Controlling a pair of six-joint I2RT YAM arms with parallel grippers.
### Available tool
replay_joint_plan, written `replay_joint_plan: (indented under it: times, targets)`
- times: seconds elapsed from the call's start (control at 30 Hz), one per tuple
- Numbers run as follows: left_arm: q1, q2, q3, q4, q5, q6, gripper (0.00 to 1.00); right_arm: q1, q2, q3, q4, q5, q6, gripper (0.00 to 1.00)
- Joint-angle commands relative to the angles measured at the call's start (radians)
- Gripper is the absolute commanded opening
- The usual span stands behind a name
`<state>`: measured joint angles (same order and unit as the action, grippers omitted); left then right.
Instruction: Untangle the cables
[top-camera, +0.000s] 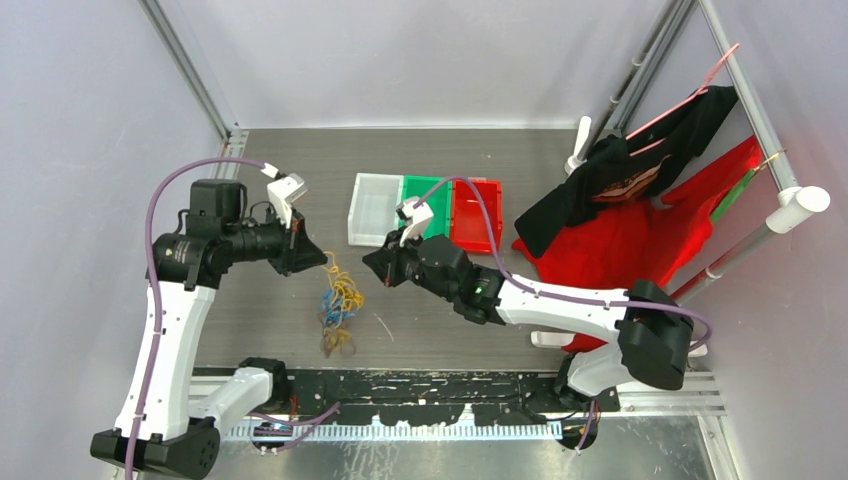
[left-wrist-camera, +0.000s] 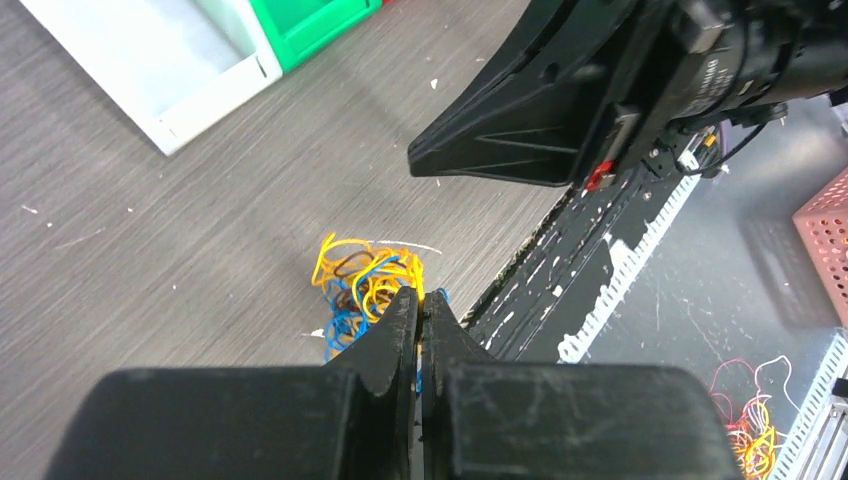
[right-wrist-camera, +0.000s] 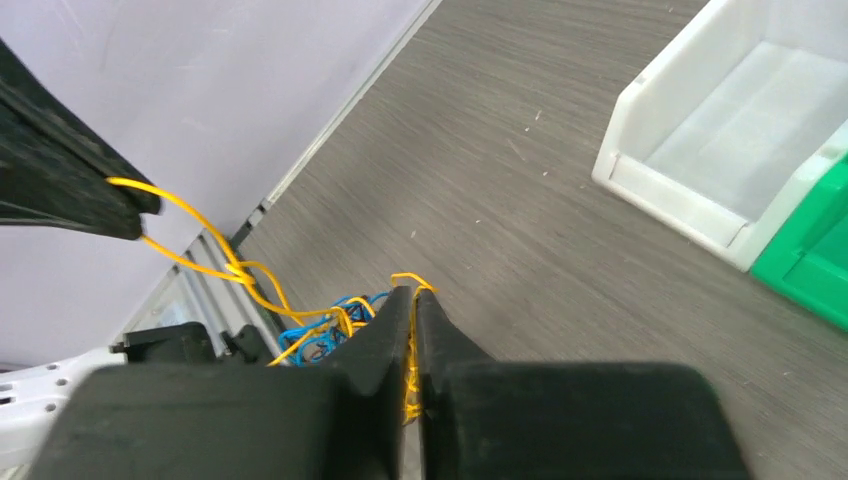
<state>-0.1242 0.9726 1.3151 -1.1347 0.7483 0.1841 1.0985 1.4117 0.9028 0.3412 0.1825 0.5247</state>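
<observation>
I need to open my right gripper and pinch just below that loop (right-wrist-camera: 274, 305), because the yellow cable loops over itself near my left gripper, and my right gripper doesn't hold it yet.
The cables (top-camera: 341, 300) are a small tangle of yellow, blue and brown wires near the table's front middle. Its lower end hangs above the table. My left gripper (top-camera: 322, 257) is raised above the tangle's top and shut on a yellow strand (left-wrist-camera: 437, 293) that leads down into the tangle (left-wrist-camera: 365, 280). My right gripper (top-camera: 368, 263) is just right of the tangle, shut with no strand (right-wrist-camera: 412, 282) pinched between its fingers. The right wrist view shows a yellow wire running from the left fingertips (right-wrist-camera: 125, 210) down to the blue and yellow clump (right-wrist-camera: 320, 335).
White (top-camera: 372, 208), green (top-camera: 425, 195) and red (top-camera: 478, 215) bins stand side by side behind the grippers. Red and black clothes (top-camera: 620, 230) hang at the right. A black rail (top-camera: 440, 385) runs along the near edge. More loose wires (left-wrist-camera: 750, 425) lie beyond it.
</observation>
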Motion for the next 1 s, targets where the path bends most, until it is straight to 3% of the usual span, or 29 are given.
replay_joint_plan:
  times: [0.0,0.07,0.13,0.27,0.43,0.6,0.97]
  targets:
    - [-0.002,-0.020,-0.023,0.042,-0.011,0.020,0.00,0.000,-0.054,0.014,-0.023,-0.072,-0.030,0.30]
    - [-0.002,-0.019,-0.024,0.045,-0.001,0.016,0.00,0.001,-0.054,0.012,-0.035,-0.127,-0.044,0.64]
    - [-0.002,-0.019,-0.022,0.045,0.005,0.013,0.00,0.001,-0.055,-0.008,-0.001,-0.177,-0.057,0.77]
    - [-0.002,-0.020,-0.027,0.046,0.008,0.007,0.00,0.004,-0.044,-0.064,0.133,-0.237,-0.074,0.77]
    - [-0.002,-0.021,-0.028,0.051,0.017,-0.015,0.00,0.005,0.011,-0.036,0.186,-0.228,-0.118,0.71]
    - [-0.002,-0.020,-0.016,0.048,0.030,-0.028,0.00,0.007,0.062,-0.021,0.257,-0.111,-0.159,0.63]
    - [-0.002,-0.018,0.000,0.040,0.038,-0.038,0.00,0.016,0.109,-0.005,0.291,-0.175,-0.196,0.66]
